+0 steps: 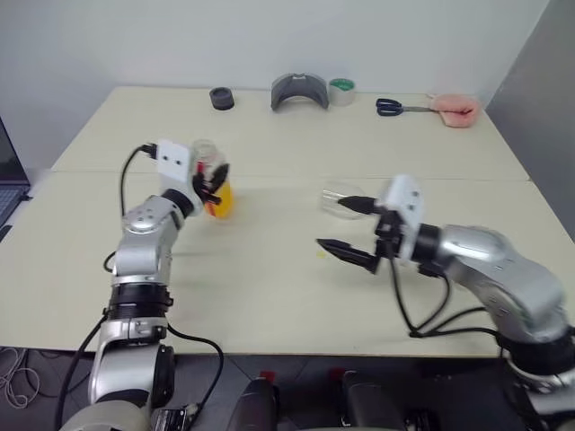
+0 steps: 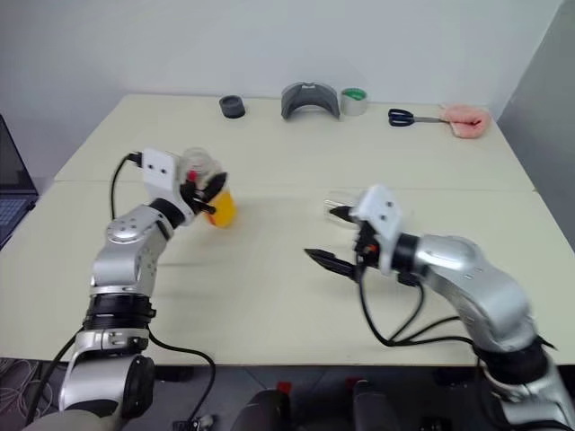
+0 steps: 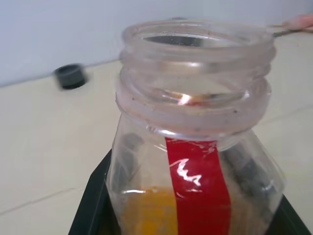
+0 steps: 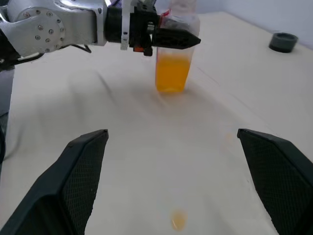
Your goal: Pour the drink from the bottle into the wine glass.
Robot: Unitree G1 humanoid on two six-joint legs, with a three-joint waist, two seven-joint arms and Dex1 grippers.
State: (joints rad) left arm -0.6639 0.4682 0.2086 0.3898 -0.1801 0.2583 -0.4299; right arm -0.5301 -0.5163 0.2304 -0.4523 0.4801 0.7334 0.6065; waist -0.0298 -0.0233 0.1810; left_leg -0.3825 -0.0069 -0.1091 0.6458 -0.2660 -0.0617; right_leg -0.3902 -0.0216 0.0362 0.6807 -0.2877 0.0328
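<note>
Next, my left gripper stands the bottle on the table just my side of the seam (image 1: 195, 212), short of the black cap.
My left gripper (image 1: 212, 187) is shut on the bottle (image 1: 207, 157), a clear plastic one with a red stripe (image 3: 198, 191) and an open mouth, held roughly upright just above the table's left half. The orange drink (image 4: 171, 73) fills its lower part. To the right, my right gripper (image 1: 330, 223) hangs wide open and empty over the table's middle, pointing left toward the bottle. The wine glass (image 1: 334, 194) is a faint clear shape just behind that gripper's upper finger (image 1: 355, 204); I cannot tell how it stands.
Along the far edge are a black cap (image 1: 221, 98), a grey curved object (image 1: 299, 91), a green tape roll (image 1: 341, 90), scissors (image 1: 395, 107) and a pink object (image 1: 454, 110). A small orange drop (image 4: 178, 220) lies on the table under my right gripper.
</note>
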